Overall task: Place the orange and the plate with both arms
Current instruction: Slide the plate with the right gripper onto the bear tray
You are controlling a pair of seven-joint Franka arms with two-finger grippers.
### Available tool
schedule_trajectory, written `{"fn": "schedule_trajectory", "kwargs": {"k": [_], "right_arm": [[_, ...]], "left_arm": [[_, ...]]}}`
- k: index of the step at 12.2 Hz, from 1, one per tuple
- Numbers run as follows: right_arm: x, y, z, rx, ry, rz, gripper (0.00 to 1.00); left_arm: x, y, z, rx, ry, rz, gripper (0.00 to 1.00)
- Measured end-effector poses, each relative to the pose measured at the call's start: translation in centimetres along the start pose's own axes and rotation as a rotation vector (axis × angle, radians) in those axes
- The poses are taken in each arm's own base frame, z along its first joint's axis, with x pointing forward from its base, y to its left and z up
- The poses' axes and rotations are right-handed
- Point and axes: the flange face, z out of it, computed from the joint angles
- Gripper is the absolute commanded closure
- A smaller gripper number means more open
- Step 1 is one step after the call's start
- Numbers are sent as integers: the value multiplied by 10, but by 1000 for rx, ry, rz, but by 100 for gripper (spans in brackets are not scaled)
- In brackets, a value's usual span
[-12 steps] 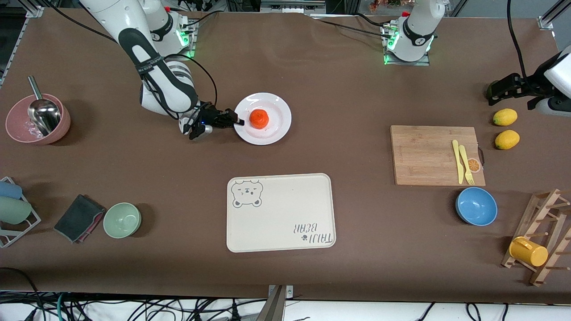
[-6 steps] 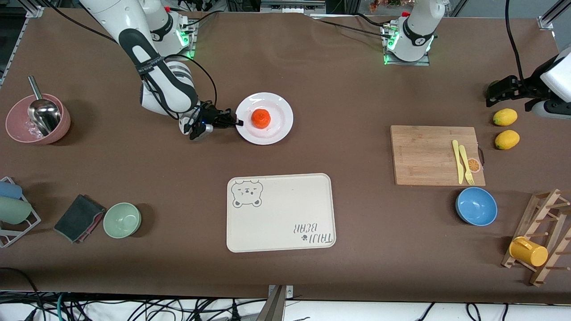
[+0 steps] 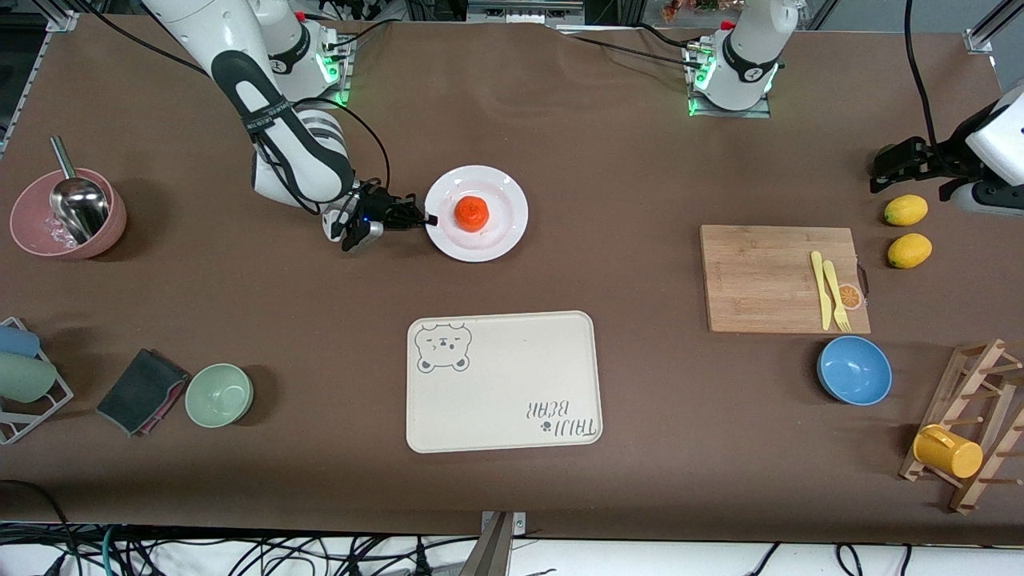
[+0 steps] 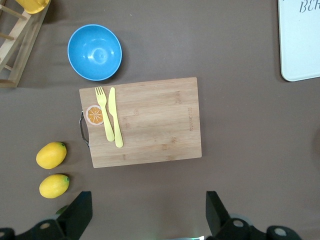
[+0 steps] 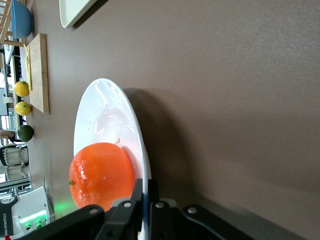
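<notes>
My right gripper is to bring the white plate to the cream bear tray. Next, I let go of it there, at the tray's end (image 3: 477, 354) with the bear face.
The white plate (image 3: 502, 200) lies toward the right arm's end of the table, with the orange (image 3: 472, 214) on its middle. My right gripper (image 3: 428, 218) is shut on the plate's rim, on the side toward the right arm's end. In the right wrist view the fingers (image 5: 136, 192) pinch the plate's rim (image 5: 107, 117), and the orange (image 5: 100, 172) sits just inside it. My left gripper (image 3: 882, 166) is open and empty over the table beside the lemons. Its fingers (image 4: 75, 215) stand wide apart in the left wrist view.
A cream bear tray (image 3: 502, 381) lies nearer the camera than the plate. A cutting board (image 3: 768, 280) carries a yellow knife and fork. Two lemons (image 3: 906, 210) and a dark green fruit (image 5: 25, 132) lie by the left gripper. A blue bowl (image 3: 854, 370), green bowl (image 3: 219, 394) and pink bowl (image 3: 32, 216) stand around.
The plate with the orange has shifted slightly toward the left arm's end, held by my right gripper. My left gripper has moved a little lower beside the lemons.
</notes>
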Motion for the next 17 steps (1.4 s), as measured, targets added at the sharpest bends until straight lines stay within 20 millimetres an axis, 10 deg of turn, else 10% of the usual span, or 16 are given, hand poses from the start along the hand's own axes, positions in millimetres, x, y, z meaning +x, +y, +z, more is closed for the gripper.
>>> {"fn": "schedule_trajectory", "kwargs": {"k": [7, 13, 17], "right_arm": [[34, -20, -9, 24, 62, -18, 100], [153, -64, -20, 132, 180, 111, 100], [235, -24, -10, 107, 197, 165, 100]], "left_arm": [[0, 1, 1, 0, -3, 1, 0], [1, 1, 2, -1, -9, 1, 0], [1, 1, 2, -1, -11, 3, 0]]}}
